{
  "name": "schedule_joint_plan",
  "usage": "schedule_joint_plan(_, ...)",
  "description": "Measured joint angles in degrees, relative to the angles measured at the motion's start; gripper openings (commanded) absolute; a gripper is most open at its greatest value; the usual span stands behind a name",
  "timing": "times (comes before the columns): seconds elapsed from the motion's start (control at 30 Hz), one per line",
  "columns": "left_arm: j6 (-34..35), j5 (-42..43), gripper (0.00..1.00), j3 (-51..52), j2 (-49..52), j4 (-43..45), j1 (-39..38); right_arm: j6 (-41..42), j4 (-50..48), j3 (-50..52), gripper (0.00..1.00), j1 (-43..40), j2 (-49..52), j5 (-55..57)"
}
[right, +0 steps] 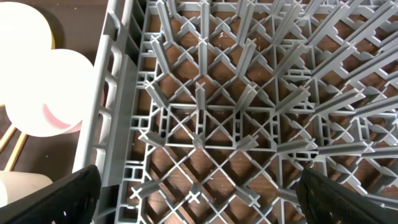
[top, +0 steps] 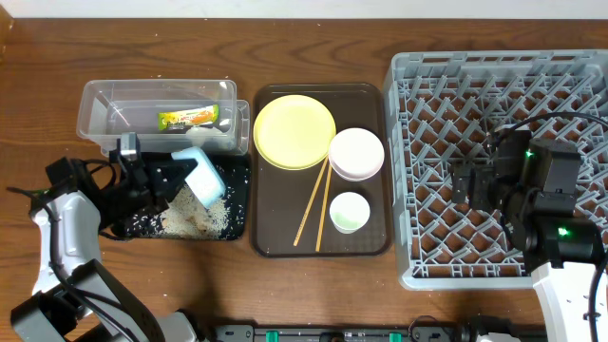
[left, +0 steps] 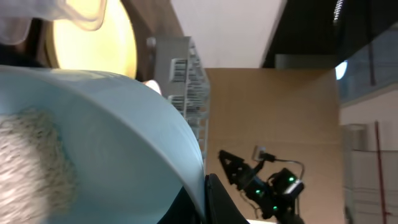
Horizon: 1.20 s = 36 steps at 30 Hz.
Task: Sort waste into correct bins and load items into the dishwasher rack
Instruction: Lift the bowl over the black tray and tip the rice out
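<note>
Next, my left gripper lets go of the light-blue bowl on the brown serving tray [top: 285, 209], between the chopsticks and the black tray.
My left gripper [top: 180, 176] is shut on the rim of the light-blue bowl [top: 201, 177], which is tipped on its side over the black tray [top: 239, 231]. White rice bits [top: 195, 220] lie scattered in that tray. In the left wrist view the bowl [left: 112, 137] fills the lower left of the frame, with some rice [left: 31, 162] clinging inside. The printed snack wrapper [top: 188, 118] lies in the clear tub [top: 95, 100]. My right gripper [top: 472, 182] hovers open over the grey dishwasher rack [top: 418, 275], with only pegs [right: 205, 124] between its fingers [right: 74, 199].
A brown serving tray [top: 380, 249] between the bins and the rack holds the yellow plate [top: 294, 131], the white bowl [top: 356, 153], the small pale cup [top: 349, 211] and two chopsticks [top: 313, 201]. The black tray's right edge lies close to the serving tray.
</note>
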State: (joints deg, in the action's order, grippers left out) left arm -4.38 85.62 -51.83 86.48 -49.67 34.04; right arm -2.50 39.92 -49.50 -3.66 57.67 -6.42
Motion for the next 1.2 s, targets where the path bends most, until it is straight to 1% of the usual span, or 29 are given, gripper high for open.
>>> schedule_joint_plan(0.1,2.4,-0.5,0.06,0.0,0.0,0.7,0.0,0.0,0.0,0.0,0.99,0.0,0.0,0.0)
schedule_joint_plan(0.33,4.3,0.4,0.06,0.0,0.0,3.8,0.1,0.0,0.1,0.0,0.99,0.0,0.0,0.0)
schedule_joint_plan(0.43,2.8,1.6,0.06,0.0,0.0,5.1,0.2,0.0,0.2,0.0,0.99,0.0,0.0,0.0)
schedule_joint_plan(0.53,0.6,1.0,0.06,0.0,0.0,5.9,0.3,0.0,0.2,0.0,0.99,0.0,0.0,0.0)
schedule_joint_plan(0.6,1.0,0.2,0.06,0.0,0.0,6.1,0.3,0.0,0.2,0.0,0.99,0.0,0.0,0.0)
schedule_joint_plan(0.7,0.8,1.2,0.06,0.0,0.0,6.6,0.3,0.0,0.2,0.0,0.99,0.0,0.0,0.0)
schedule_joint_plan(0.87,0.2,-2.2,0.06,0.0,0.0,8.1,0.4,0.0,0.3,0.0,0.99,0.0,0.0,0.0)
schedule_joint_plan(0.97,-1.6,-2.2,0.06,0.0,0.0,9.1,0.4,0.0,0.6,0.0,0.99,0.0,0.0,0.0)
schedule_joint_plan(1.07,-1.1,-2.9,0.06,0.0,0.0,9.4,0.4,0.0,0.6,0.0,0.99,0.0,0.0,0.0)
schedule_joint_plan(1.2,-1.9,-0.1,0.06,0.0,0.0,10.3,0.4,0.0,0.6,0.0,0.99,0.0,0.0,0.0)
